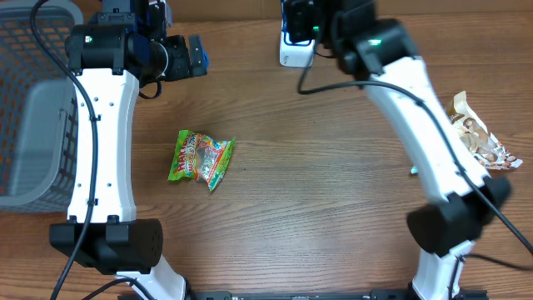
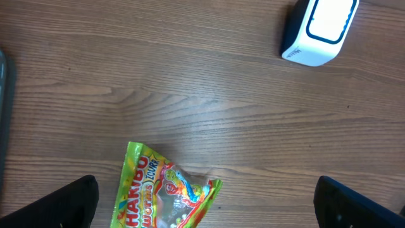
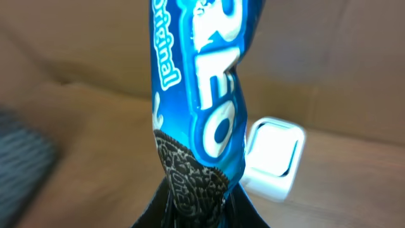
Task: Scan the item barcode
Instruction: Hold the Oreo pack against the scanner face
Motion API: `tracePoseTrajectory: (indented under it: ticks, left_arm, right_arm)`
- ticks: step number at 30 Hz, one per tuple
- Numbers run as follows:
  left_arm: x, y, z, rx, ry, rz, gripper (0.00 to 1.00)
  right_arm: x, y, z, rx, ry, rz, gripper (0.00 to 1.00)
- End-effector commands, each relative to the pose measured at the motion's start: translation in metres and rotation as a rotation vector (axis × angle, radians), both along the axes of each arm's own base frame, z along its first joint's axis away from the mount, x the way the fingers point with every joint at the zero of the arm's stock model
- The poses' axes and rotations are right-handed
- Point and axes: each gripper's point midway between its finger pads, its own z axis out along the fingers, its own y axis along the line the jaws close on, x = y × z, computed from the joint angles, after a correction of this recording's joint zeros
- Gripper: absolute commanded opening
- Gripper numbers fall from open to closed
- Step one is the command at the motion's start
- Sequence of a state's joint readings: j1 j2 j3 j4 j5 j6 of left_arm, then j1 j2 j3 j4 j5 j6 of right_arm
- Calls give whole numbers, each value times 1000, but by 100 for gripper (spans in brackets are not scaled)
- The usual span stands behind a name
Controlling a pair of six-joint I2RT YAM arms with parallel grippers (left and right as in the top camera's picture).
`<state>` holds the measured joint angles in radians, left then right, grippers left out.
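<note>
I need to use my right gripper to set the blue Oreo packet, now upright above the scanner, down on the table [image 1: 406,131], beside the beige snack packet.
My right gripper [image 3: 196,212] is shut on the lower end of a blue Oreo packet [image 3: 199,82], which stands upright from the jaws. Just behind the packet sits the white barcode scanner [image 3: 273,158] with its bright window. From overhead, the right gripper [image 1: 301,21] hangs at the table's far edge right above the scanner [image 1: 297,57]; the packet is mostly hidden there. My left gripper [image 1: 196,54] is open and holds nothing, its dark fingertips [image 2: 69,202] far apart. A green Haribo bag [image 2: 161,193] lies on the table below it, with the scanner [image 2: 319,31] further off.
The Haribo bag [image 1: 200,158] lies left of the table's centre. A grey mesh basket [image 1: 33,100] fills the left edge. A beige snack packet [image 1: 479,137] lies at the right edge, beside the right arm.
</note>
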<state>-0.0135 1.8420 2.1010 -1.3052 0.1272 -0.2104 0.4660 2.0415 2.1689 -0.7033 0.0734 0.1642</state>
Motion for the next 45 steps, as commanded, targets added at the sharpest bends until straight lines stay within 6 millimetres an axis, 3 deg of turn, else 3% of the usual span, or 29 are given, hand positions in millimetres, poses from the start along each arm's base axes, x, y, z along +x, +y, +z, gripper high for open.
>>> tracePoseTrajectory:
  ticks: [1, 8, 15, 26, 36, 45]
  left_arm:
    - [1, -2, 2, 1, -6, -2, 100]
    - [1, -2, 2, 1, -6, -2, 100]
    - [1, -2, 2, 1, -6, -2, 100]
    - [1, -2, 2, 1, -6, -2, 100]
    - [1, -2, 2, 1, -6, -2, 100]
    - [1, -2, 2, 1, -6, -2, 100]
  right_arm:
    - [38, -25, -43, -128, -26, -184, 4]
    - [83, -23, -107, -193, -71, -261, 4]
    - [96, -26, -156, -275, -53, -284, 4]
    - [95, -31, -173, -301, -15, -283, 4]
    - [81, -36, -192, -358, 73, -264, 4]
    - [78, -37, -173, -347, 56, -267, 4]
